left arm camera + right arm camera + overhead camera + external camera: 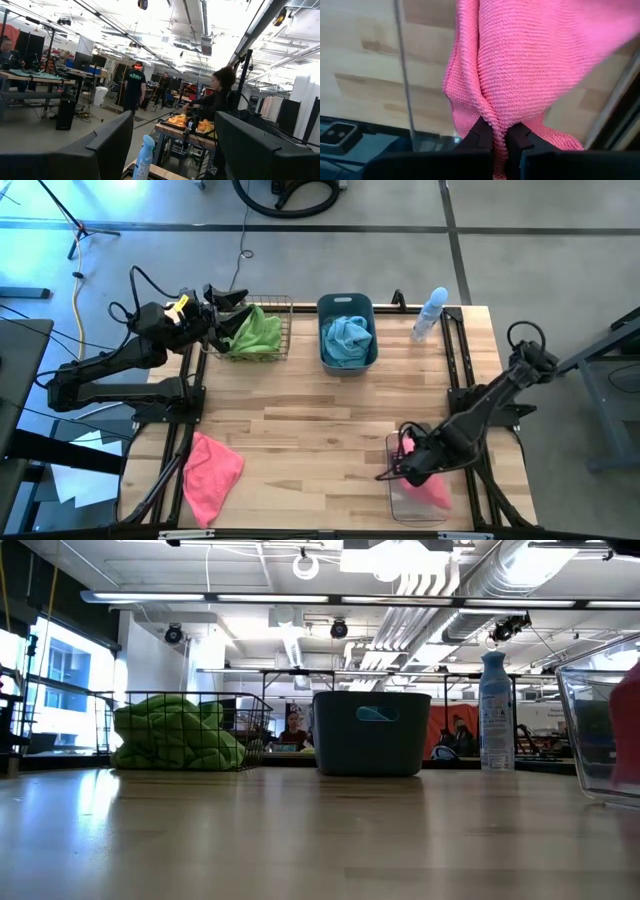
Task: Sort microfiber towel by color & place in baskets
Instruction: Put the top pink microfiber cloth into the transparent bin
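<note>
Next, my right gripper releases the pink towel, now held over the clear bin, inside the clear bin, around the middle of its bottom (416,490) (530,75).
My right gripper (403,467) is shut on a pink towel (520,60) and points down over the clear bin (395,502) at the near right. A second pink towel (212,472) lies flat on the table at the near left. A green towel (252,332) fills the wire basket (283,328) at the far left. A light blue towel (347,338) lies in the slate-blue tub (346,305). My left gripper (228,308) hovers open above the wire basket's left edge, holding nothing. My right gripper pinches a bunched fold of the pink towel (496,127) between its two fingertips, several layers gathered together. The fingers come from above, pointing down. The towel hangs below them inside the clear bin's walls (598,745); whether its lower end touches the bin's floor I cannot tell.
A pale blue spray bottle (431,313) stands at the far right of the table, beside the tub. Bare wood lies across the table's middle between the baskets and the near edge. Beyond the table, people (134,85) stand and work at benches.
</note>
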You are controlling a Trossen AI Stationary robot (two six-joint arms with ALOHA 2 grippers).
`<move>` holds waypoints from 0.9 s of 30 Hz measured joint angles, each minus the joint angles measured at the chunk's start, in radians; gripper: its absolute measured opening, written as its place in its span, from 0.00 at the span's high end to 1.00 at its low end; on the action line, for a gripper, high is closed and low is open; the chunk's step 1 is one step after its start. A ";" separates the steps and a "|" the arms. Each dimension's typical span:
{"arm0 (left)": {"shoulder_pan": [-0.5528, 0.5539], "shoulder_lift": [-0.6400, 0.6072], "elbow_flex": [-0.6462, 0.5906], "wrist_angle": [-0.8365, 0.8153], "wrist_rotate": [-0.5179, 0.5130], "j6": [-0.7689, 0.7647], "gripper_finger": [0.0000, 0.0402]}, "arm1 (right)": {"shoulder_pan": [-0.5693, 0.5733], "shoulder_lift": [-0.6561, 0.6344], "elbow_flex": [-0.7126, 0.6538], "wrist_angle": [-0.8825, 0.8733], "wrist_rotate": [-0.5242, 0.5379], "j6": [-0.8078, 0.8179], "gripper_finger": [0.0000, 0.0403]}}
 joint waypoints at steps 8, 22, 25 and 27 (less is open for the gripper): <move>0.000 0.000 0.000 0.000 0.000 0.000 0.34 | -0.047 -0.001 -0.013 -0.013 0.032 -0.022 1.00; 0.000 -0.001 0.000 0.000 0.000 -0.001 0.34 | 0.008 0.000 -0.230 0.332 -0.034 0.028 1.00; 0.000 -0.001 0.000 0.000 0.000 -0.001 0.34 | 0.008 0.000 -0.236 0.305 -0.049 0.028 1.00; 0.000 -0.001 0.000 0.000 0.000 -0.001 0.34 | 0.008 0.000 -0.236 0.297 -0.054 0.028 1.00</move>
